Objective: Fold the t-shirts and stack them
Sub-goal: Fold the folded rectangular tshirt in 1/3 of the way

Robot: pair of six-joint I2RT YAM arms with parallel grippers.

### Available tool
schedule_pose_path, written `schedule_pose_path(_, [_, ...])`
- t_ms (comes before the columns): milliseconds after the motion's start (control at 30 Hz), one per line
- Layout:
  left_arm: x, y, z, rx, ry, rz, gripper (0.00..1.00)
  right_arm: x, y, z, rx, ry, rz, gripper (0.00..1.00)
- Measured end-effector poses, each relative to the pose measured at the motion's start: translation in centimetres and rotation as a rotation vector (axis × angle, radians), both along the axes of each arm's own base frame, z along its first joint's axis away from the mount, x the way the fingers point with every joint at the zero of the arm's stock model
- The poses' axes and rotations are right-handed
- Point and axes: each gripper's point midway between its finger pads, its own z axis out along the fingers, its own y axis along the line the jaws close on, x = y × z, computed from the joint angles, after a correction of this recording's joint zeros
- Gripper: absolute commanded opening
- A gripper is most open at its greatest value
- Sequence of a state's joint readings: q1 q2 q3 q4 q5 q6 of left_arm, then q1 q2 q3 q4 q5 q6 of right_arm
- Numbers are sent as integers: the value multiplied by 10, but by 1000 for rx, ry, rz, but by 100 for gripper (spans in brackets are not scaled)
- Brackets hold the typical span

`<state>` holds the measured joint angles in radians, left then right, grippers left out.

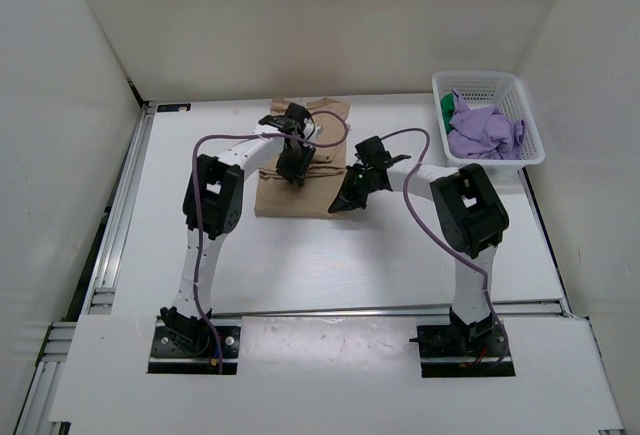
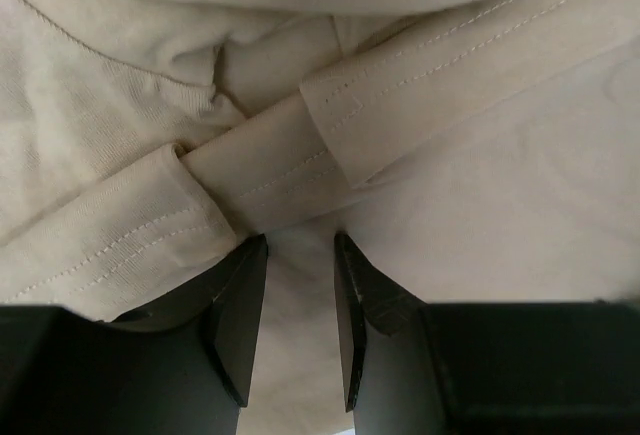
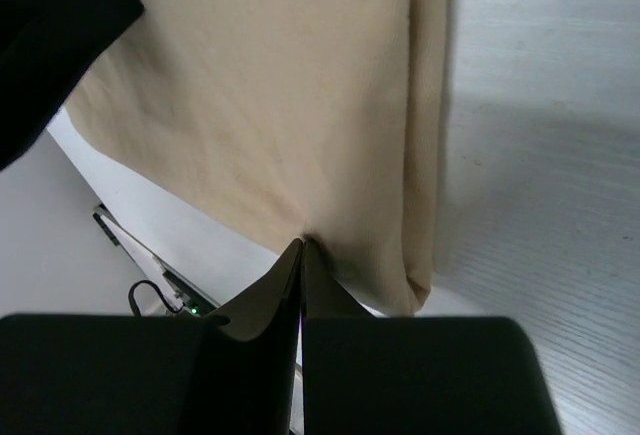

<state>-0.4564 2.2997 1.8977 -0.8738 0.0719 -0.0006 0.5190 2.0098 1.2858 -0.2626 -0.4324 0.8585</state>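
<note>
Next, my right gripper opens and takes the corner itself (image 3: 412, 297) before folding, as it is pinching the tan t-shirt's near edge short of the t-shirt's folded corner.
The tan t-shirt (image 1: 310, 193) lies partly folded in the middle of the table. My left gripper (image 1: 294, 173) is down on its middle. In the left wrist view that gripper (image 2: 300, 239) is open, its jaws a finger's width apart, resting on tan t-shirt cloth (image 2: 480, 185) just below two crossed sleeve hems (image 2: 270, 160). My right gripper (image 1: 342, 203) is at the shirt's near right corner. In the right wrist view it (image 3: 302, 243) is shut on the tan t-shirt's edge (image 3: 260, 105), and the cloth puckers at the tips. The purple t-shirt (image 1: 485, 133) and the green t-shirt (image 1: 447, 107) lie bunched in the basket.
A white lattice basket (image 1: 532, 155) stands at the back right corner of the table. White walls close in the back and both sides. A metal rail (image 1: 120, 225) runs along the left edge of the table.
</note>
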Motion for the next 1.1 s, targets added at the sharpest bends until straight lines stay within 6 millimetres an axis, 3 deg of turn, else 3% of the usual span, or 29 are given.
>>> schedule_pose_path(267, [23, -4, 6, 62, -89, 13, 47, -9, -6, -12, -20, 35, -10, 0])
schedule_pose_path(567, [78, 2, 10, 209, -278, 96, 54, -14, -8, -17, -23, 48, -7, 0])
schedule_pose_path(700, [96, 8, 22, 231, -340, 134, 61, -14, -8, -17, -23, 42, 0, 0])
schedule_pose_path(800, [103, 12, 37, 216, -374, 155, 67, -15, -9, -16, -26, 28, 18, 9])
schedule_pose_path(933, [91, 24, 73, 156, -387, 162, 72, -12, -14, -11, -69, -4, 52, 19])
schedule_pose_path(1100, [31, 56, 138, 19, -368, 153, 72, -3, -25, 7, -146, -74, 82, 47])
